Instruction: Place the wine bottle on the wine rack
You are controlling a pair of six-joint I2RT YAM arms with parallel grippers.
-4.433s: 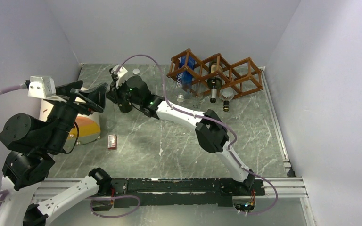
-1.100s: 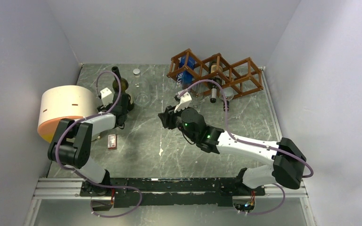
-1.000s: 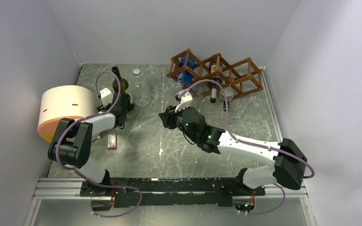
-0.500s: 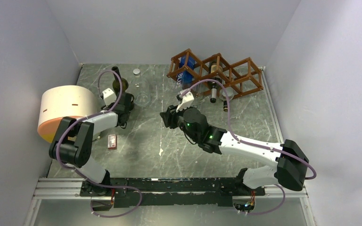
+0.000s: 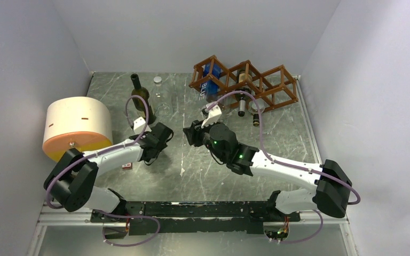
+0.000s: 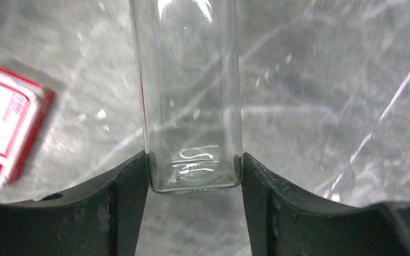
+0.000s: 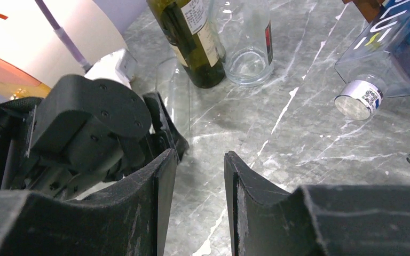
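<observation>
My left gripper pinches only the clear glass bottle's end; it should open and take the bottle's body farther [image 6: 191, 120] along before lifting it.
A dark green wine bottle [image 5: 137, 95] [image 7: 192, 42] stands at the back left, with no gripper on it. The reddish-brown wine rack [image 5: 269, 88] is at the back right and holds a blue bottle [image 5: 209, 80] [image 7: 389, 48] and a dark bottle [image 5: 241, 95]. My left gripper [image 5: 163, 140] [image 6: 195, 181] is shut on one end of a clear glass bottle [image 6: 189, 85] [image 7: 173, 88], a finger pressing each side. Facing it, my right gripper [image 5: 191, 132] [image 7: 200, 181] is open by a narrow gap with nothing in it.
A second clear bottle [image 5: 160, 100] [image 7: 248, 42] with a red label stands beside the green one. At the far left is a cream and orange drum [image 5: 77, 128]. A red and white box [image 6: 8, 125] lies on the table under my left arm. Small bottles [image 5: 256, 120] lie before the rack.
My left gripper has come down beside the green bottle, now gripping a clear glass bottle. My right gripper has moved well to the right and nearer.
</observation>
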